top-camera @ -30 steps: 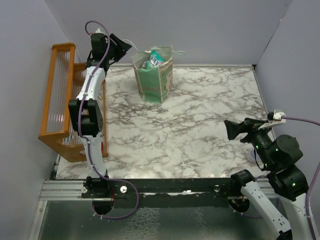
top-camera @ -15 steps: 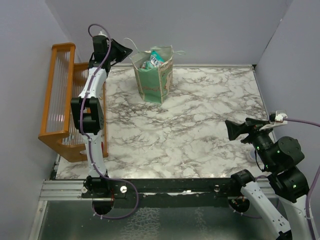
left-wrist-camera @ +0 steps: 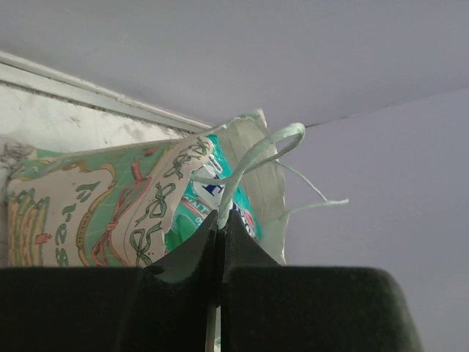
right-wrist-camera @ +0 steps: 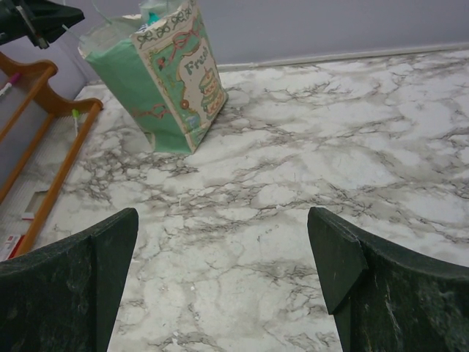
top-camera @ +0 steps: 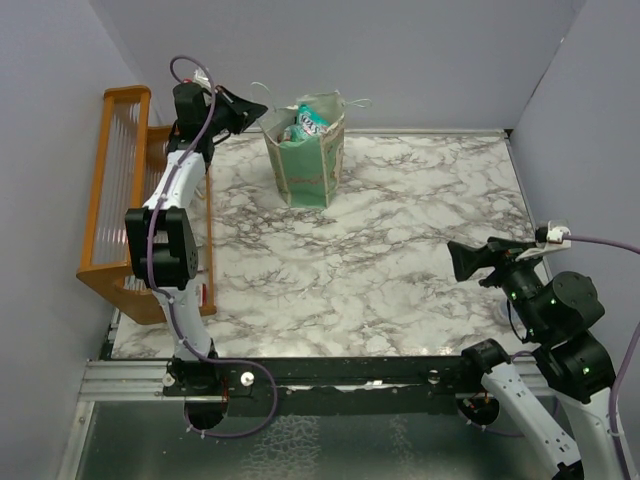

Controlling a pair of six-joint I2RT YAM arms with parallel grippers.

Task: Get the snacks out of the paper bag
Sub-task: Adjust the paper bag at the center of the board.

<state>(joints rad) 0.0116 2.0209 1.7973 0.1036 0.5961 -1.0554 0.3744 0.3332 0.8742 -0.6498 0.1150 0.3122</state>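
Observation:
The bag's string handle hangs slack above my left fingers; next I pull the bag closer, then grab the handle (left-wrist-camera: 296, 130) by its middle.
The mint-green paper bag (top-camera: 308, 165) stands upright at the back of the marble table, its cream printed panel (right-wrist-camera: 192, 73) facing front right. Teal snacks (top-camera: 308, 122) poke out of its open top; other packets are hidden inside. My left gripper (top-camera: 260, 108) hangs at the bag's upper left edge, shut on a thin white string handle (left-wrist-camera: 256, 152) that loops up from between the fingertips (left-wrist-camera: 220, 217). A teal packet (left-wrist-camera: 196, 209) shows just beyond it. My right gripper (top-camera: 458, 260) is open and empty (right-wrist-camera: 223, 249), high over the table at the right, far from the bag.
An orange wooden rack (top-camera: 120, 190) lines the table's left edge, beside the left arm. A small red-and-white box (right-wrist-camera: 9, 246) lies at the rack's near end. Grey walls close the back and both sides. Bare marble (right-wrist-camera: 293, 169) lies between the right gripper and the bag.
The left gripper has closed on the bag's string handle and its wrist has shifted slightly left. The right arm has stayed still.

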